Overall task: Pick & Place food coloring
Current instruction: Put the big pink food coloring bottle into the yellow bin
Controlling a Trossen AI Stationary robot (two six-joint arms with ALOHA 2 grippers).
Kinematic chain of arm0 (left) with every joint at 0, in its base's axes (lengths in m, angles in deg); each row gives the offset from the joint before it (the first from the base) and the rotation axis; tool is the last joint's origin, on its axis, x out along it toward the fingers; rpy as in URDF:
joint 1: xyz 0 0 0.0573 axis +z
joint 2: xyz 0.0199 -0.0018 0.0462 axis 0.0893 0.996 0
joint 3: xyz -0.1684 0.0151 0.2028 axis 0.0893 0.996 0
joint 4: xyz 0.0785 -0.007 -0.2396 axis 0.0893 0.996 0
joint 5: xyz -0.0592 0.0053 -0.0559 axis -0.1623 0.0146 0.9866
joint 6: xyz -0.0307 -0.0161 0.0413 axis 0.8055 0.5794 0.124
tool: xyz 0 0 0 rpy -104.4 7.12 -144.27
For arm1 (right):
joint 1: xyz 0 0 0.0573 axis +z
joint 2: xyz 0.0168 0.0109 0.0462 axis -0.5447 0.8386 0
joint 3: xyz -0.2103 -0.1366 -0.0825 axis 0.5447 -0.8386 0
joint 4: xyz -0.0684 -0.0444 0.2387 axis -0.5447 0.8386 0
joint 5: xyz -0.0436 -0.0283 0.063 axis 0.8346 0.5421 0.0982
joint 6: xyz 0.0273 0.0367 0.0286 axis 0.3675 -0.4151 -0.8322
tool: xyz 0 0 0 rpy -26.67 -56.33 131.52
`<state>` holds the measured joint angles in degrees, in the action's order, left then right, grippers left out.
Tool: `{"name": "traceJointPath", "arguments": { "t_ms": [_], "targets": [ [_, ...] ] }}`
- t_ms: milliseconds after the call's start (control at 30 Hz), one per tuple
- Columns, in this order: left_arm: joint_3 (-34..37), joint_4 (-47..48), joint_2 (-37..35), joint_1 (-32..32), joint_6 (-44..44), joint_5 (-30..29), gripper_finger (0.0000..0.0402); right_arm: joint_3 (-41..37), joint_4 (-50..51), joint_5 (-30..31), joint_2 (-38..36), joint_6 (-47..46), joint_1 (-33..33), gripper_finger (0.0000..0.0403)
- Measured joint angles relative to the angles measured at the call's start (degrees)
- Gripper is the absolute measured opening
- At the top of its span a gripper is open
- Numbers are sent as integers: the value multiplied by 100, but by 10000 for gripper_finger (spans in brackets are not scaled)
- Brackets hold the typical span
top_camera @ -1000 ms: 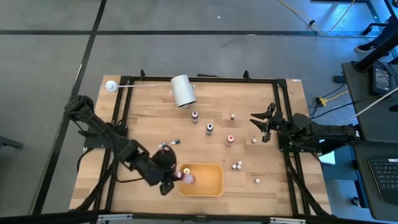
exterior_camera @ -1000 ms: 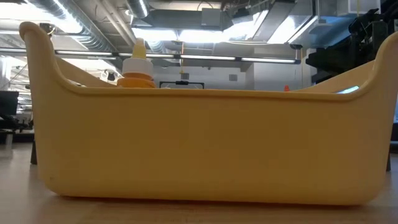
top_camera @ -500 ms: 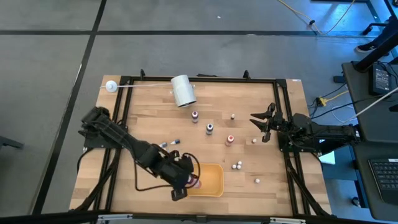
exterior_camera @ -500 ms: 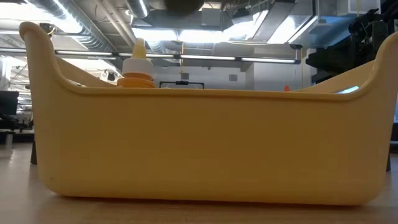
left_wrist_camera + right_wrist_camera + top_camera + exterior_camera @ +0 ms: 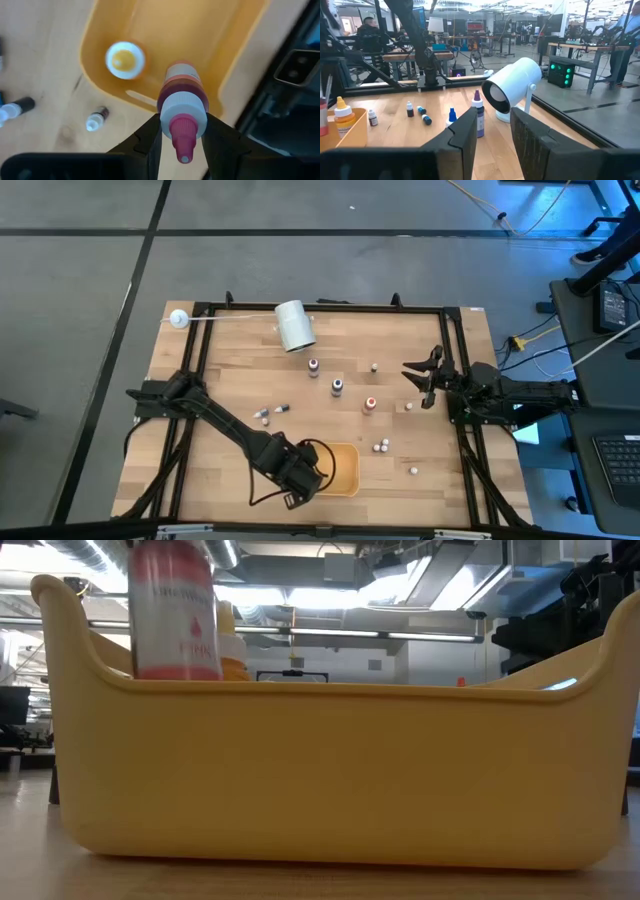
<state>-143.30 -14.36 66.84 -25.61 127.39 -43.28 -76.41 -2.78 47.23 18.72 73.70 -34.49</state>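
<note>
My left gripper is to carry the pink food coloring bottle to inside the yellow bin (image 5: 324,478) (image 5: 172,81), beside the yellow-capped bottle. It will let go of the bottle there. The pink bottle is now still mostly above the rim.
My left gripper (image 5: 183,125) is shut on a pink food coloring bottle (image 5: 183,90) with a white collar and magenta tip, over the left end of the yellow bin (image 5: 350,450). In the low view the bottle (image 5: 175,615) stands upright, its base just below the bin's rim (image 5: 330,690). A yellow-capped bottle (image 5: 125,60) stands upright in the bin. Several more small bottles stand or lie on the table, such as a purple-capped one (image 5: 314,365) and a red-capped one (image 5: 370,404). My right gripper (image 5: 420,377) waits open by the right edge. My left gripper pinches the pink bottle by its white cap collar (image 5: 172,107), one finger (image 5: 152,132) on each side. The fingers come from above, pointing down. The bottle hangs upright below them, lifted clear, its body over the bin's inside.
A big white spotlight lamp stands near the far edge, beside a white ball on a thin rod (image 5: 178,318). Two small bottles (image 5: 270,412) lie on the wood left of the bin. A black frame (image 5: 460,420) borders the table.
My left gripper has carried the pink bottle toward the table's right, from the bin's left rim to over its inside, and has come down. The bottle has come into the low view from above, in front of the yellow-capped bottle.
</note>
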Motion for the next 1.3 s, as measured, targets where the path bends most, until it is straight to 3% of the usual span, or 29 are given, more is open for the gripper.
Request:
{"name": "traceJointPath", "arguments": {
  "t_ms": [1300],
  "targets": [
    [4, 154, 362, 246, -15, -7, 133, 1, 37, -2, 2, 30, 1, 120]
  ]
}}
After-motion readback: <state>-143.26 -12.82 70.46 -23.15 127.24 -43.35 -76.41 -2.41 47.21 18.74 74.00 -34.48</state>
